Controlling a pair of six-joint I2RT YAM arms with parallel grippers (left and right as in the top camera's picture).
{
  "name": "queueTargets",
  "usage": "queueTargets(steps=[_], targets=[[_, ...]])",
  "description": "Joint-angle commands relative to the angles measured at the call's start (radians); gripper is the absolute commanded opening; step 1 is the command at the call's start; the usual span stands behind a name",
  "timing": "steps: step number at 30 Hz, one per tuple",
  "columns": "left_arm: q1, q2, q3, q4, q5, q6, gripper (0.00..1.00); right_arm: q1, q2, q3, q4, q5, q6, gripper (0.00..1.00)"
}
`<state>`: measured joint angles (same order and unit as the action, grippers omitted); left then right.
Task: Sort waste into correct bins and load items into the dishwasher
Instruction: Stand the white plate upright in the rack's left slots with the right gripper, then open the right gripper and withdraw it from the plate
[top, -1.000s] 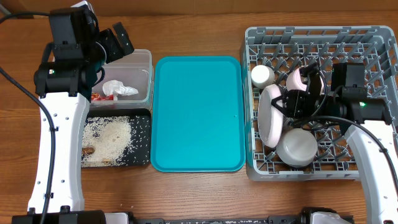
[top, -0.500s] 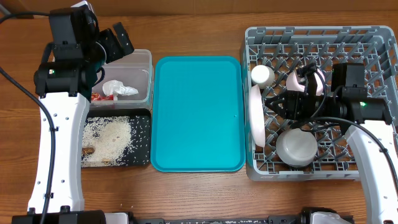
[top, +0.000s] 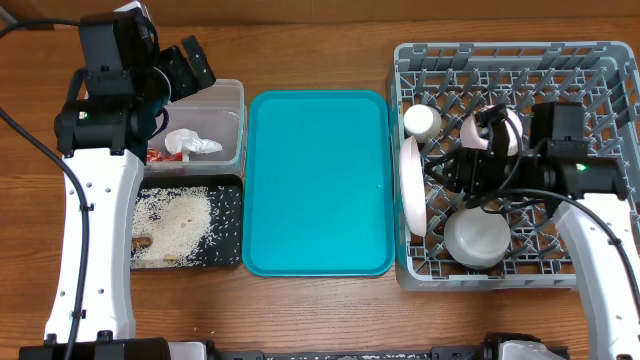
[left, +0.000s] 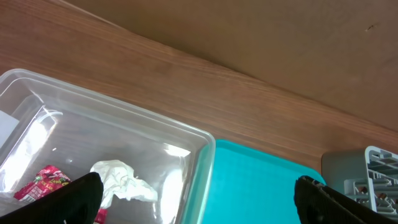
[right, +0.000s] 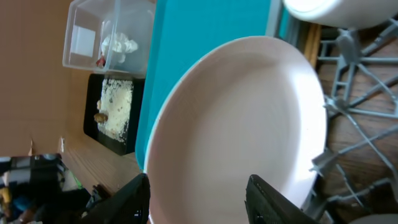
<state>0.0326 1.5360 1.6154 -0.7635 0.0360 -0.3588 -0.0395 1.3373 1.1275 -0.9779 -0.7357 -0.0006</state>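
The plate tips over the grey dish rack's side toward the teal tray, so the robot's right gripper needs to pinch its upper rim (top: 403, 178) and pull the plate more upright.
The pale pink-white plate (top: 409, 190) stands on edge at the left side of the grey dish rack (top: 560, 60); it fills the right wrist view (right: 249, 112). My right gripper (top: 447, 170) (right: 202, 193) is open just right of the plate, holding nothing. The white cup (top: 420, 121) sits behind the plate and the white bowl (top: 477, 238) in front. My left gripper (top: 190, 65) (left: 199, 193) is open and empty above the clear tub (top: 228, 95), which holds the tissue (top: 190, 143) (left: 121, 180) and the red wrapper (top: 158, 155) (left: 43, 182). Rice scraps (top: 175, 218) lie in the black tray (top: 235, 250).
A large teal tray (top: 318, 180) lies on the wooden table between the bins and the rack. Upright pegs fill the rack around my right gripper. The rack's right part holds no dishes; a pale pink one sits just behind my right gripper.
The plate went from leaning on the bowl, held by my right gripper, to standing on edge at the rack's left side. The gripper has let go and moved slightly left. Left arm unchanged.
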Motion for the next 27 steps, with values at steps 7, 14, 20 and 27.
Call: queueTargets(steps=[7, 14, 20, 27], targets=[[-0.007, 0.001, 0.009, 0.003, -0.010, 0.015, 1.00, 0.147, 0.000, -0.005, 0.113, 0.019, -0.007, 0.49], [-0.007, 0.001, 0.009, 0.003, -0.011, 0.015, 1.00, 0.175, 0.000, -0.005, 0.101, 0.179, 0.000, 0.38], [-0.007, 0.001, 0.009, 0.003, -0.011, 0.015, 1.00, 0.175, 0.007, -0.011, 0.096, 0.177, 0.000, 0.26], [-0.007, 0.001, 0.009, 0.003, -0.010, 0.015, 1.00, 0.175, 0.018, -0.011, 0.088, 0.211, 0.000, 0.19]])
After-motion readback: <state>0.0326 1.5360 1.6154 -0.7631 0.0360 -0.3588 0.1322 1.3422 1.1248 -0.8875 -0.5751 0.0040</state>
